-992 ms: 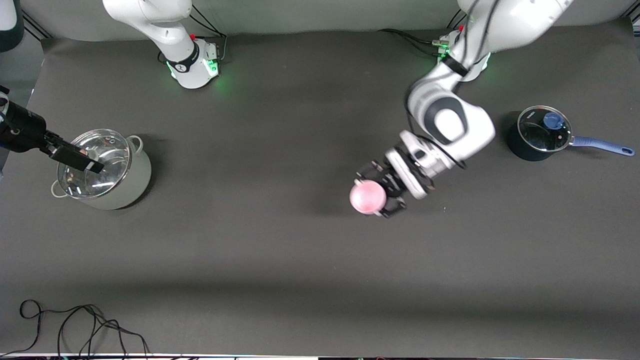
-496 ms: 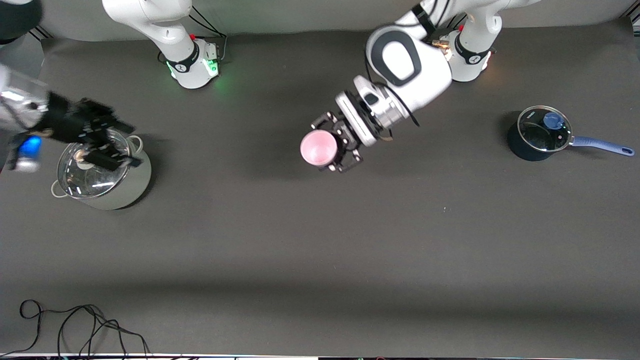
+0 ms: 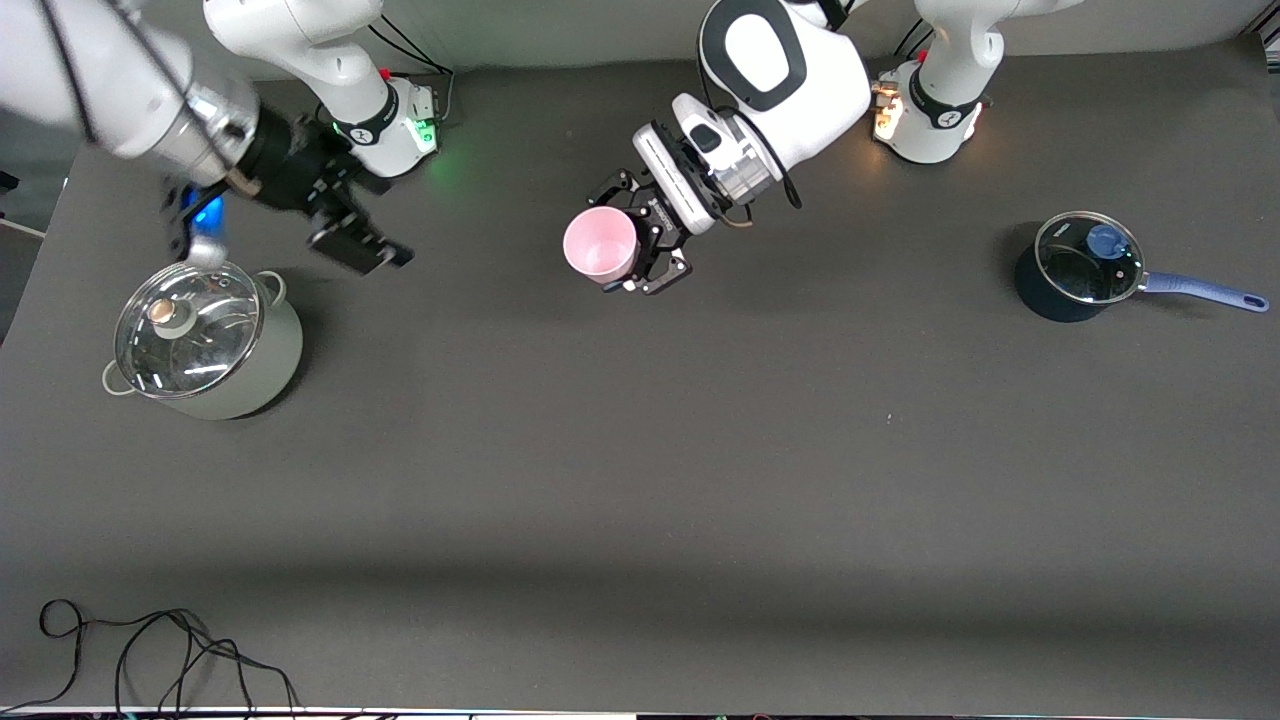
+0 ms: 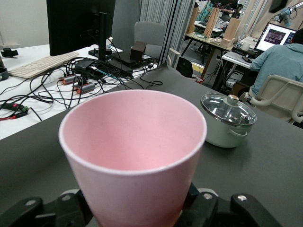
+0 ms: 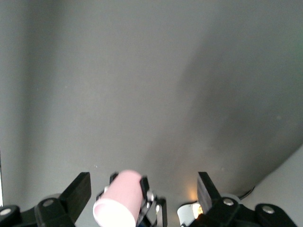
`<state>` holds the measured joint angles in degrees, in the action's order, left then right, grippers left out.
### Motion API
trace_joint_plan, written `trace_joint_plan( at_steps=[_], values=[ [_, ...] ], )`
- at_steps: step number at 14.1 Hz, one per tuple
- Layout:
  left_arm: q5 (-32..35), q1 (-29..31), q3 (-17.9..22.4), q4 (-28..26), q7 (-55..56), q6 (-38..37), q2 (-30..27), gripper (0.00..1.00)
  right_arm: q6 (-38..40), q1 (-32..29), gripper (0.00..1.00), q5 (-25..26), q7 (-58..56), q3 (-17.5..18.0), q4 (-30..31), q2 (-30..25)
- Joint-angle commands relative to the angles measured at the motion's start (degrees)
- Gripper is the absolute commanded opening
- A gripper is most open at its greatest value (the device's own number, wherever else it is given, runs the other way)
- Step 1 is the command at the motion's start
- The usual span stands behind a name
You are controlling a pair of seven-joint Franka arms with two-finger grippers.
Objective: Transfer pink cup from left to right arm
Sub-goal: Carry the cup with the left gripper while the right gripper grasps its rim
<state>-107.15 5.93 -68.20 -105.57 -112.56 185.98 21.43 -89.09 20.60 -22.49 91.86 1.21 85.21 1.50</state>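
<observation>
Next, my right gripper closes on the pink cup's rim (image 3: 582, 214) (image 5: 134, 221) at its near side with one finger inside the cup's opening, because my left gripper is holding the cup's base.
The pink cup (image 3: 600, 245) is a small pale-pink tumbler, held upright in the air over the table's middle, its mouth facing up. My left gripper (image 3: 632, 238) is shut on the pink cup near its base. In the left wrist view the cup (image 4: 135, 156) fills the middle between the black fingers (image 4: 215, 208). My right gripper (image 3: 362, 248) is open and empty, in the air toward the right arm's end, some way from the cup. In the right wrist view the cup (image 5: 120, 198) shows farther off between my wide-open fingers (image 5: 78, 191).
A white pot with a glass lid (image 3: 200, 338) stands at the right arm's end, also in the left wrist view (image 4: 227, 120). A dark saucepan with a blue handle (image 3: 1085, 265) stands at the left arm's end. A black cable (image 3: 150, 660) lies at the near edge.
My left gripper has carried the pink cup up off the table and toward the right arm's end. My right gripper has left the white pot and swung toward the cup.
</observation>
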Motion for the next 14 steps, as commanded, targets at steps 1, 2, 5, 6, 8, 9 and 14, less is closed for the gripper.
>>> trace_joint_plan(
  at_steps=[1, 2, 5, 6, 8, 9, 14],
  values=[
    [-0.86, -1.01, 0.26, 1.42, 1.38, 2.53, -0.95, 0.4, 1.81, 4.09, 0.99, -0.45, 4.11, -0.69, -5.66, 4.38],
    [-0.86, -1.27, 0.26, 1.5, 1.56, 2.63, -0.95, 0.4, 1.72, 5.49, 0.99, -0.54, 4.2, -0.68, -5.76, 5.0],
    [-0.86, -1.45, 0.35, 1.59, 1.56, 2.72, -0.87, 0.4, 1.72, 8.93, 0.99, -0.72, 5.25, -0.69, -6.89, 7.37],
    [-0.86, -1.45, 0.35, 1.51, 1.56, 2.63, -0.78, 0.4, 1.81, 9.02, 0.99, -0.72, 5.69, -0.6, -7.68, 8.77],
    [-0.86, -1.54, 0.35, 1.59, 1.56, 2.72, -0.78, 0.4, 1.72, 10.42, 0.99, -0.11, 5.87, 0.71, -9.0, 10.45],
    [-0.86, -1.54, 0.35, 1.59, 1.56, 2.72, -0.78, 0.4, 1.72, 10.78, 0.99, 0.07, 5.87, 0.72, -9.36, 11.15],
    [-0.86, -1.54, 0.35, 1.51, 1.64, 2.72, -0.78, 0.4, 1.72, 12.1, 0.99, -0.01, 5.52, 0.81, -10.59, 11.77]
  ],
)
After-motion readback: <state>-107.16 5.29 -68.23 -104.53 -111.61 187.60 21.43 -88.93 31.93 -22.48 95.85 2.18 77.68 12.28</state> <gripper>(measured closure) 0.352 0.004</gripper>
